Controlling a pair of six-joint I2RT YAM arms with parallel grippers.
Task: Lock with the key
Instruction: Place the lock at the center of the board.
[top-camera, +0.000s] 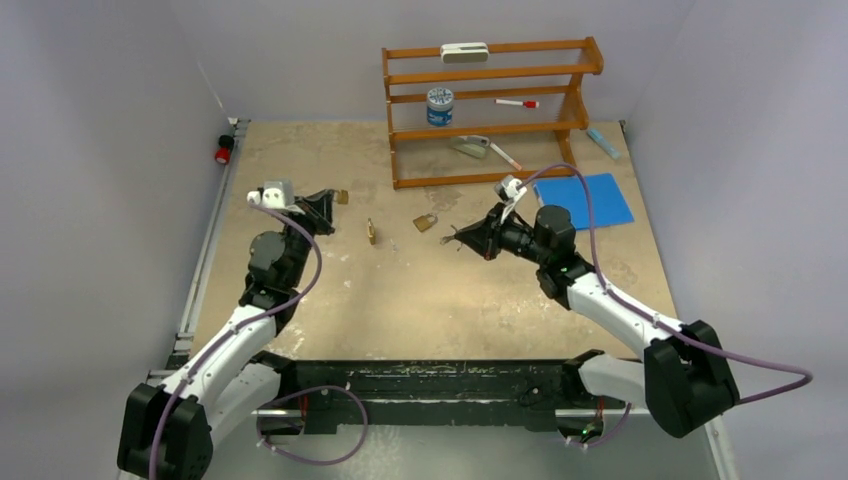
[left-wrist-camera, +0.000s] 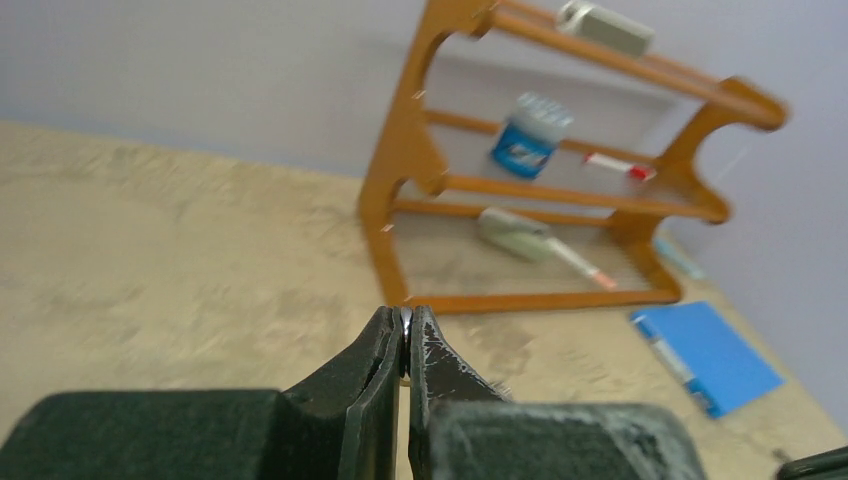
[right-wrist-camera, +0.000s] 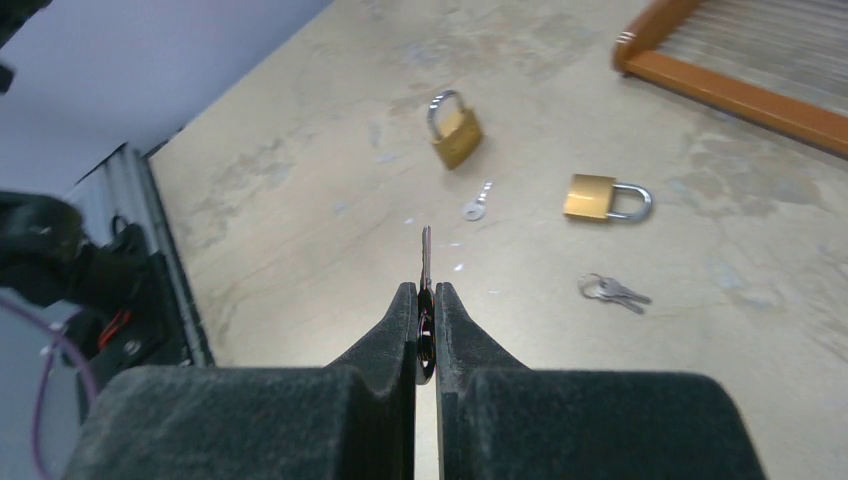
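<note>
The robot's left gripper needs to release the small brass padlock on the table (top-camera: 378, 273) in front of the upright padlock.
My left gripper (top-camera: 331, 201) is shut on a small brass padlock (top-camera: 342, 197). In the left wrist view only a sliver of its silver shackle (left-wrist-camera: 405, 322) shows between the closed jaws (left-wrist-camera: 405, 335). My right gripper (top-camera: 458, 238) is shut on a key (right-wrist-camera: 426, 255), whose blade sticks out past the fingertips (right-wrist-camera: 426, 300) toward the left arm. The two grippers hang above the table, well apart. Between them, one brass padlock (top-camera: 371, 232) (right-wrist-camera: 455, 135) stands upright and another (top-camera: 425, 222) (right-wrist-camera: 600, 197) lies flat.
A loose key (right-wrist-camera: 478, 205) and a small bunch of keys (right-wrist-camera: 612, 292) lie near the flat padlock. A wooden rack (top-camera: 490, 110) (left-wrist-camera: 560, 190) with small items stands at the back. A blue folder (top-camera: 585, 200) (left-wrist-camera: 710, 355) lies right of it.
</note>
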